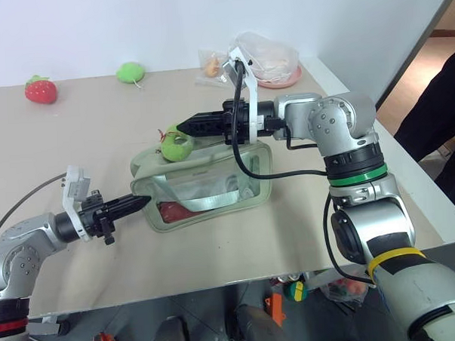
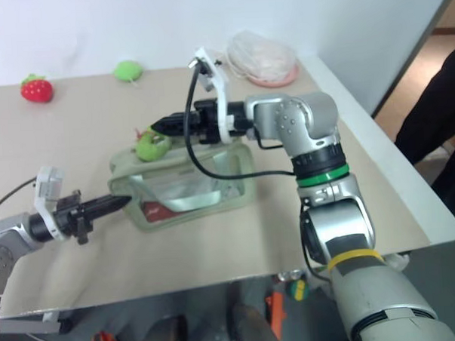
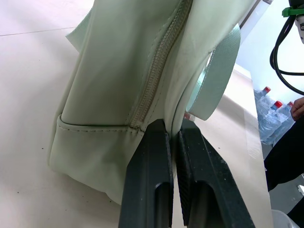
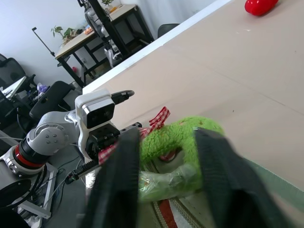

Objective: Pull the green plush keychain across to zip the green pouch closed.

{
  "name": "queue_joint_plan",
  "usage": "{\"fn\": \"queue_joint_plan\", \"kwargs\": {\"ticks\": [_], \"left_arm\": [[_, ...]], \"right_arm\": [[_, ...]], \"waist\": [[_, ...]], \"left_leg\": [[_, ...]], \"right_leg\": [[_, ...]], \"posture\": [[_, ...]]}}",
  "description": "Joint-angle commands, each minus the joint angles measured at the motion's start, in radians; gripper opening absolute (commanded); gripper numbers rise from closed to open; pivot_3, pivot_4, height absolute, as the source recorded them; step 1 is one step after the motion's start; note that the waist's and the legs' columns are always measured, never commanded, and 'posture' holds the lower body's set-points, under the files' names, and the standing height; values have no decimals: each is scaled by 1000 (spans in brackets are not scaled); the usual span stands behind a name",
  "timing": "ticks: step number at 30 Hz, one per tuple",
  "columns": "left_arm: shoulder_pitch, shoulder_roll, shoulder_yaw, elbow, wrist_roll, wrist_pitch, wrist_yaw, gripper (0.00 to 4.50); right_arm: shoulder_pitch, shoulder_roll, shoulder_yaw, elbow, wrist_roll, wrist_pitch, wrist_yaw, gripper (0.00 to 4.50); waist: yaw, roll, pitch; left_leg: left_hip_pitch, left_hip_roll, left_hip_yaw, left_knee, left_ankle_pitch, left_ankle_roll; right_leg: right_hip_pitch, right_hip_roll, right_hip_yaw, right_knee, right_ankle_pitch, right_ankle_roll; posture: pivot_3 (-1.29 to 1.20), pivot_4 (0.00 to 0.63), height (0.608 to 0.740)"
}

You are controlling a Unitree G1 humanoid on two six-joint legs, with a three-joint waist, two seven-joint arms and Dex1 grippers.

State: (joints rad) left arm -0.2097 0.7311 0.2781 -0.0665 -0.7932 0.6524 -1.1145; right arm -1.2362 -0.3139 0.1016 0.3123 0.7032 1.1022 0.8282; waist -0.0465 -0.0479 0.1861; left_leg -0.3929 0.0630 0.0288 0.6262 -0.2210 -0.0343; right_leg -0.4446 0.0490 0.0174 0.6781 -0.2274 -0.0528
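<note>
I see one finger of my right gripper overlap the green plush keychain's curved side, so next I open, shift over and pinch that side through the keychain's hole (image 4: 170, 156) before I pull.
The green pouch (image 1: 205, 183) lies on the tan table (image 1: 75, 139), pale sage with clear sides, a webbing strap and red items inside. My left gripper (image 1: 142, 201) is shut on the pouch's near-left end, its fingers (image 3: 147, 180) pinching the fabric beside the zipper (image 3: 156, 71). The green plush keychain (image 1: 177, 147) sits at the pouch's far-left top corner, with red-and-white cord (image 4: 159, 118) beside it. My right gripper (image 1: 179, 128) reaches in level from the right. Its two fingers (image 4: 118, 171) are open at the plush (image 4: 166, 135).
A red strawberry plush (image 1: 40, 89) and a round green plush (image 1: 131, 71) lie at the table's far left. A plastic bag on a pink plate (image 1: 266, 61) sits far right, a small packet (image 1: 212, 67) beside it. A person in dark clothes (image 1: 445, 131) stands past the right edge.
</note>
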Motion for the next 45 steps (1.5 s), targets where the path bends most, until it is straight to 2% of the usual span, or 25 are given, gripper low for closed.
{"fn": "queue_joint_plan", "kwargs": {"ticks": [1, 9, 10, 13, 14, 18, 26, 36, 39, 45], "left_arm": [[4, 0, -4, -8, 5, -3, -2, 0], [10, -3, 0, -8, 4, -4, -1, 0], [11, -3, 0, -10, 3, -3, -1, 0], [14, -1, 2, -14, 0, 2, 0, 0], [14, 0, 2, -15, -2, 4, -1, 0], [5, 1, -3, -27, -7, 19, 8, 0], [-18, -3, -14, -39, -9, 39, 20, 0], [0, 0, 0, -54, -12, 43, 25, 0], [7, -1, 4, -60, -14, 42, 28, 0], [18, -1, 4, -64, -19, 38, 33, 0]], "right_arm": [[-11, -5, -26, -57, 5, 1, 19, 78], [-15, -53, -54, -86, -16, -59, 64, 30], [-15, -72, -55, -108, -11, -69, 89, 551], [-13, -108, -39, -150, -20, -99, 136, 1610], [-28, -110, -33, -123, -39, -104, 127, 1818], [-93, -121, 3, 24, -116, -142, 158, 3228], [-160, -78, 117, 202, -258, -265, 293, 3228], [-138, -22, 171, 205, -322, -289, 378, 3228], [-133, -11, 159, 208, -333, -296, 376, 2479], [-118, -13, 140, 186, -332, -301, 383, 377]], "waist": [[0, 0, 0], [0, 0, 0], [0, 0, 0], [1, 0, 0], [0, 0, 0], [-1, 0, 0], [0, 0, 0], [1, 0, 0], [1, 0, 0], [1, 0, 0]], "left_leg": [[0, 0, 0, 0, 0, 0], [0, 0, 0, 0, 0, 0], [0, 0, 0, 0, 0, 0], [0, -1, 0, 0, 0, 0], [0, -1, 0, 0, 0, 0], [1, -1, 0, 0, 0, 0], [1, -1, 0, 0, 0, 0], [0, -1, 0, 2, 0, 0], [0, -1, 0, 2, 0, 0], [0, -1, 0, 2, 0, 0]], "right_leg": [[0, 0, 0, 0, 0, 0], [0, 0, 0, 0, 0, 0], [0, 0, 0, 0, 0, 0], [0, -1, 0, 0, -1, 2], [0, -1, 0, 0, -1, 2], [0, 0, 0, 1, -1, 2], [0, 0, 0, 2, -1, 2], [0, -2, 0, 2, -1, 2], [0, -1, 0, 2, -1, 2], [0, -2, 0, 2, -1, 2]], "posture": [[0, 150, 740], [0, 150, 740], [0, 150, 740], [0, 150, 740], [0, 150, 740], [0, 150, 740], [0, 150, 740], [0, 150, 740], [0, 150, 740], [0, 150, 740]]}}
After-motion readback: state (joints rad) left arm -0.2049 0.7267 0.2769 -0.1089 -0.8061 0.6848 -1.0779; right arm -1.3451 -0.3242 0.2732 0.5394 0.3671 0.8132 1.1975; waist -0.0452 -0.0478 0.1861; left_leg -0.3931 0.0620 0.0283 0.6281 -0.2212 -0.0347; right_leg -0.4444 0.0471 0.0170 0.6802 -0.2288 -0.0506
